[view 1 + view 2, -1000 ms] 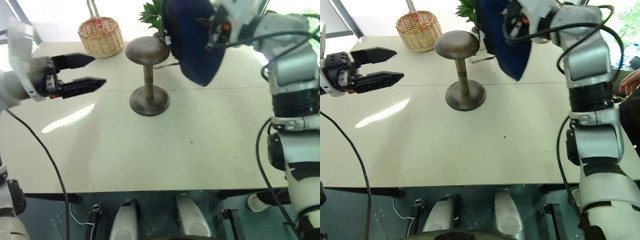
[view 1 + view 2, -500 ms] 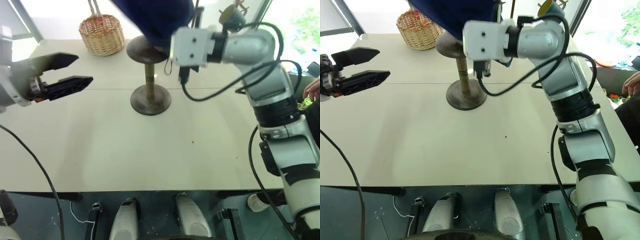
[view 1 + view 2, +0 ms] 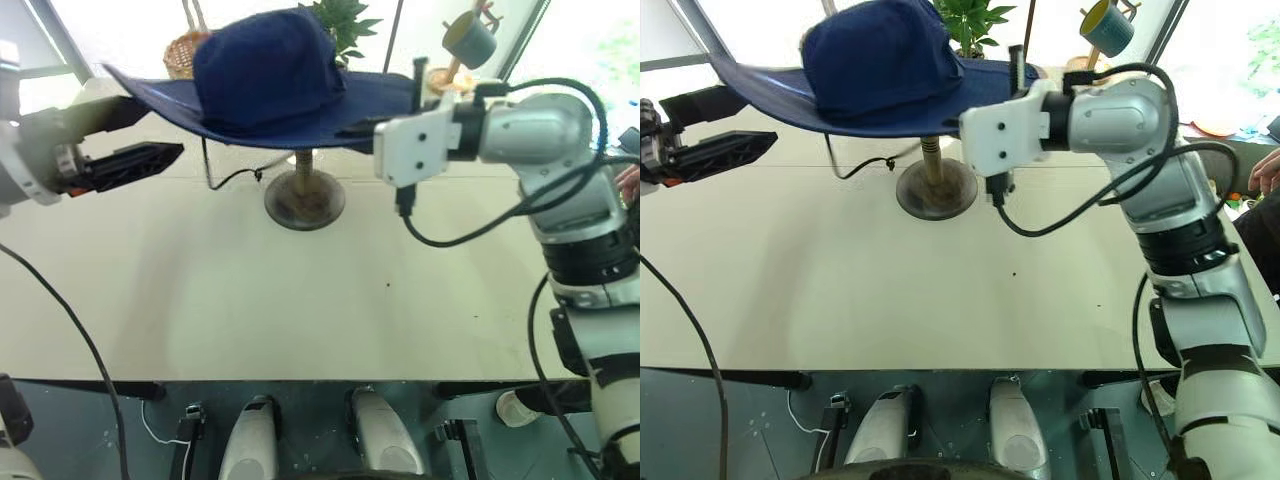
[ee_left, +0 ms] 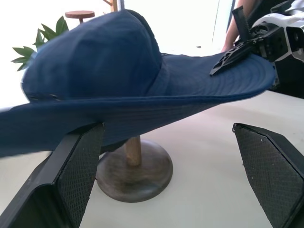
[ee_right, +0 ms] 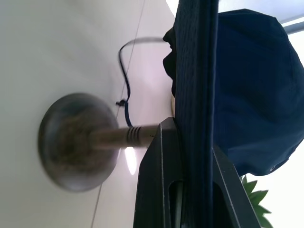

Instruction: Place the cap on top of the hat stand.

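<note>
The robot's right gripper needs to release the navy cap on the hat stand's upright stem [image 3: 295, 147] [image 5: 156, 133], top side up above the round base of the hat stand.
The navy cap [image 3: 265, 70] hangs level and crown-up over the hat stand [image 3: 304, 196], its wide brim spread across the stand's stem. The stand's domed top is hidden under the cap, so I cannot tell whether the cap rests on it. My right gripper [image 3: 360, 125] is shut on the brim's right edge, and the right wrist view shows the brim [image 5: 194, 71] pinched between its fingers [image 5: 156, 180]. The thin chin cord [image 3: 230, 180] dangles to the table. My left gripper [image 3: 165, 130] is open at the left, level with the brim's left edge, with nothing in it.
A wicker basket [image 3: 183, 55] and a green plant [image 3: 342, 22] stand at the back behind the cap. A mug tree with a dark green mug [image 3: 470, 38] is at the back right. A person's hand [image 3: 630, 182] shows at the right edge. The pale table [image 3: 300, 300] stretches toward me.
My right arm has brought the cap down and rolled it from edge-on to level, crown-up, over the stand. The left gripper has moved a little to the left, open.
</note>
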Robot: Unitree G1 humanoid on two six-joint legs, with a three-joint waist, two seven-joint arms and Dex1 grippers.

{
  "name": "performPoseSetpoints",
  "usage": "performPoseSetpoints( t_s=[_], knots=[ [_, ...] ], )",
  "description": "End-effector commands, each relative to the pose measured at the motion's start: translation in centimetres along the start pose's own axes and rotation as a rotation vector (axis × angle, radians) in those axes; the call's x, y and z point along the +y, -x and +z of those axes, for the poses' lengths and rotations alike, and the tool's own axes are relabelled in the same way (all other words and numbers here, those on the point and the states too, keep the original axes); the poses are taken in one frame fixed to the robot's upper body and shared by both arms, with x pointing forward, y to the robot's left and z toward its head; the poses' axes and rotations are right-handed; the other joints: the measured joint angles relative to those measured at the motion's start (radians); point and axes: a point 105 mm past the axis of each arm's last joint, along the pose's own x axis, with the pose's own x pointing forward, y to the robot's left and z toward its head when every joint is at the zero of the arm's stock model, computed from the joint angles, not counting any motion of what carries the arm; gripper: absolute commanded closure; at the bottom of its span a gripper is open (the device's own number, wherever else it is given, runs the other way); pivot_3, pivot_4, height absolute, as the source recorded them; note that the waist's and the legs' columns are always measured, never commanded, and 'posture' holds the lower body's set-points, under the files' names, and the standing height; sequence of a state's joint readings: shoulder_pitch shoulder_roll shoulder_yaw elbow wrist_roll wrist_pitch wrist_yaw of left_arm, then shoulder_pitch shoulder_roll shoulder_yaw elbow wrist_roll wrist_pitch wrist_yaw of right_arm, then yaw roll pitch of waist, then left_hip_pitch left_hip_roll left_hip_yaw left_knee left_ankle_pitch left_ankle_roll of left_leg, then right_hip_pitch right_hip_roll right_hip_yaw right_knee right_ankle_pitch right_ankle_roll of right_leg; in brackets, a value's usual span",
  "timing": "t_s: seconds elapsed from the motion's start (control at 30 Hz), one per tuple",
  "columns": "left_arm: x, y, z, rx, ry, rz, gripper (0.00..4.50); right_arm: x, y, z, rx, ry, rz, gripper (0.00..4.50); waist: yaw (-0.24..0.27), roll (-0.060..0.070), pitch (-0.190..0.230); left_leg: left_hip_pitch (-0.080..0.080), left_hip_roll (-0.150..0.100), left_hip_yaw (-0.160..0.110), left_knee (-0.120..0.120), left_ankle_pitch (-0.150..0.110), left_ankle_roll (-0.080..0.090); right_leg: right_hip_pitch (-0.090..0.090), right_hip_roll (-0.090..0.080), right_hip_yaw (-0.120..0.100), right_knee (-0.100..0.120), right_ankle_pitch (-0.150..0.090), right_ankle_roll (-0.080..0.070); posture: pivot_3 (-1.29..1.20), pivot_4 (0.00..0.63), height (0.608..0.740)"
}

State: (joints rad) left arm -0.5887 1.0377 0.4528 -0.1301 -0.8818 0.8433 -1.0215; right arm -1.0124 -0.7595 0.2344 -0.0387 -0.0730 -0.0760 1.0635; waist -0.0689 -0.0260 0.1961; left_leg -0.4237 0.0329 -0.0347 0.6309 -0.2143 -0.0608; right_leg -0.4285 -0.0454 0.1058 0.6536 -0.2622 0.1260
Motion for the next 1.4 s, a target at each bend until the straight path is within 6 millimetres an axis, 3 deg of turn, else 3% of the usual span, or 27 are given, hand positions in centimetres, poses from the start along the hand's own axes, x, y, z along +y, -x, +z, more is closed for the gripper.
performPoseSetpoints(
  t_s=[0.03,0.13,0.33,0.57,0.8,0.97,1.07,1.2,1.4],
  knots=[
    [-0.2,0.3,1.5,-0.023,-0.056,-0.001,0.0,-1.1,1.8,-0.9,0.048,0.002,-0.063,4.48,-0.001,0.0,0.0,0.0,0.0,0.0,0.0,0.0,0.0,0.0,0.0,0.0,0.0,0.0,0.0,0.0,0.15,0.74],
    [-0.3,0.4,1.5,-0.018,-0.054,-0.005,0.0,-0.2,1.8,-2.0,0.077,-0.018,-0.069,4.48,-0.004,0.0,0.0,0.002,0.0,0.0,0.0,0.0,0.0,0.0,0.0,0.0,0.0,0.0,0.0,0.0,0.15,0.74],
    [-0.6,2.2,1.9,0.006,-0.037,0.028,0.0,2.3,0.6,-2.1,0.063,0.014,-0.048,4.48,-0.002,0.0,0.0,0.001,0.0,0.001,0.0,0.0,0.0,0.0,0.0,0.0,0.0,0.0,0.0,0.0,0.15,0.74],
    [-0.4,4.3,2.0,0.017,0.001,0.104,0.0,5.8,-1.2,-3.1,0.099,0.232,-0.049,4.48,-0.001,0.0,0.0,0.002,0.0,0.0,0.0,0.0,0.0,0.0,0.0,0.0,0.0,-0.001,-0.003,0.0,0.15,0.74],
    [-0.8,5.3,1.5,0.046,0.015,0.126,0.0,6.5,-3.2,-3.7,0.113,0.336,-0.117,4.48,-0.004,0.0,0.0,0.002,0.0,0.0,0.0,0.0,0.0,0.0,0.0,0.0,0.0,-0.002,-0.004,0.0,0.15,0.74],
    [-0.9,5.3,1.1,0.067,0.014,0.123,0.0,5.5,-3.2,-4.1,0.121,0.307,-0.145,4.48,-0.003,0.0,0.0,0.002,0.0,0.0,0.0,0.0,0.0,0.001,0.0,0.0,0.001,-0.002,-0.004,0.0,0.15,0.74],
    [-0.9,5.0,1.0,0.064,0.014,0.114,0.0,5.9,-2.9,-4.4,0.116,0.21,-0.121,3.55,-0.002,-0.001,0.0,0.002,0.0,0.0,0.0,0.0,0.0,0.001,0.0,0.0,0.001,-0.002,-0.003,0.0,0.15,0.74],
    [-1.1,4.4,0.1,0.093,0.017,0.083,0.0,5.9,-2.3,-4.5,0.133,0.169,-0.117,1.48,-0.002,-0.001,0.0,0.002,0.0,0.0,0.0,0.0,0.0,0.002,0.0,0.0,0.001,-0.001,-0.003,0.0,0.15,0.74],
    [-0.9,4.1,-0.6,0.105,0.013,0.071,0.0,6.4,0.5,-4.6,0.152,0.067,-0.085,1.48,-0.001,-0.001,0.0,0.002,0.0,0.0,0.0,0.0,0.0,0.002,0.0,0.0,0.001,0.0,-0.001,0.0,0.15,0.74]
  ],
)
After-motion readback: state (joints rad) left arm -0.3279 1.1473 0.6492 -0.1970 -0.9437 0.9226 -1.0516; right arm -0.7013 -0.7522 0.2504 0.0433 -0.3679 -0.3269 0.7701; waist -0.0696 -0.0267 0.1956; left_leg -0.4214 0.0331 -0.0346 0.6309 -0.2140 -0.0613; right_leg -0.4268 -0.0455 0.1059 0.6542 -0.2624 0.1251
